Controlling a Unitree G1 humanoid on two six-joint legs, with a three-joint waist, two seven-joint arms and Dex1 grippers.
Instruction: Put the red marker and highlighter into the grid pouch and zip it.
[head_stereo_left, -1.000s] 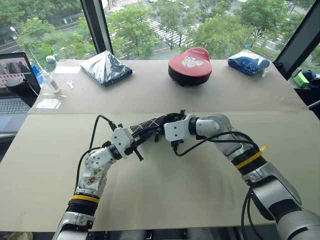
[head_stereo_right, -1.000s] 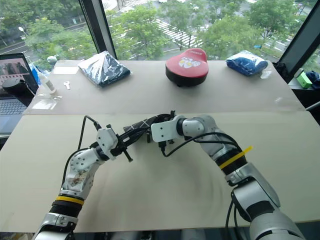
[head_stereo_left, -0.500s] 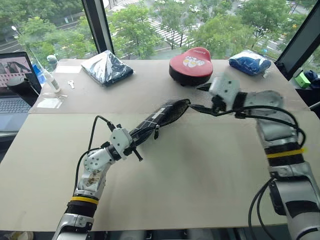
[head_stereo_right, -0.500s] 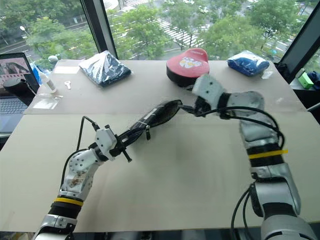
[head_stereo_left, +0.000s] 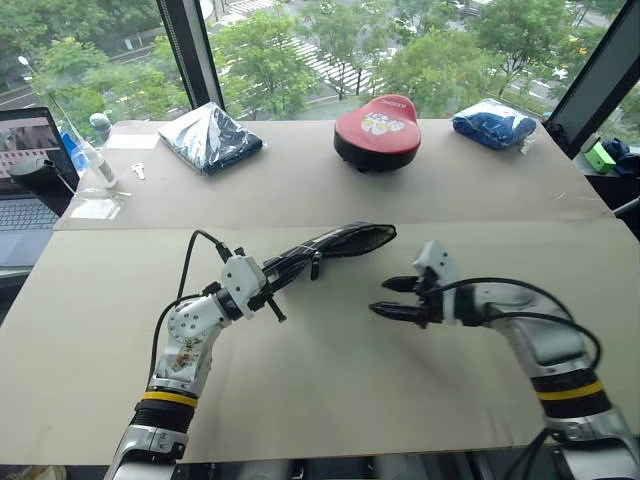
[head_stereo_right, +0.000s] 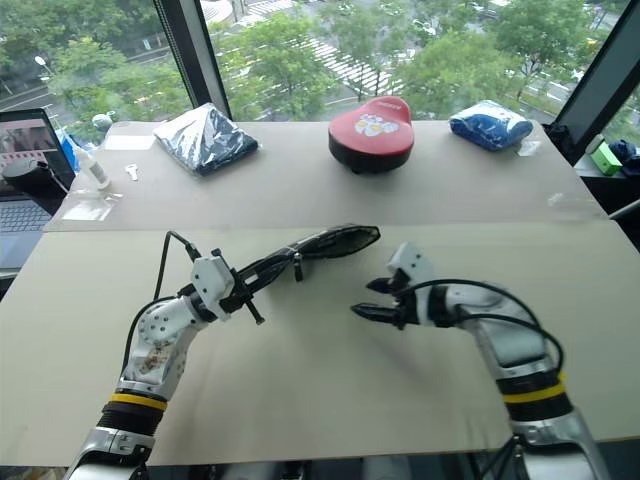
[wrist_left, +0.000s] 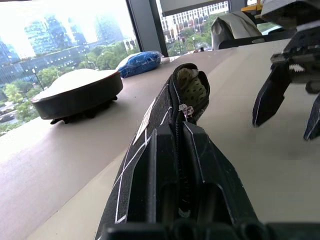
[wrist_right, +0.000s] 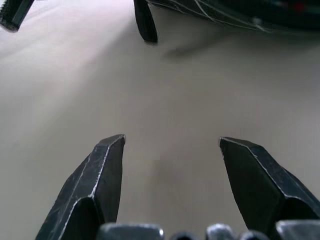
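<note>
The far end of the grid pouch gapes beyond the zipper pull cord, so the robot's right gripper will grip the hanging cord (head_stereo_left: 316, 267) and pull it to that end of the pouch.
My left gripper (head_stereo_left: 272, 276) is shut on the near end of the grid pouch (head_stereo_left: 335, 243) and holds it off the table, slanting away to the right. The pouch (wrist_left: 165, 115) is black with white grid lines. Its far end gapes, and something pale green shows inside (wrist_left: 190, 88); I cannot tell what it is. The zipper pull cord (head_stereo_left: 314, 266) hangs below the pouch's middle. My right gripper (head_stereo_left: 381, 296) is open and empty, low over the table to the right of the pouch and apart from it. The red marker is hidden.
At the back of the table stand a red rounded case (head_stereo_left: 378, 130), a blue bundle (head_stereo_left: 493, 122) and a dark wrapped bundle (head_stereo_left: 210, 135). A laptop (head_stereo_left: 25, 160) and a bottle (head_stereo_left: 100, 150) sit at the far left.
My right gripper left the pouch's middle, swung out past its far end, then came back down toward me, away from the pouch. The pouch now lies stretched out straighter.
</note>
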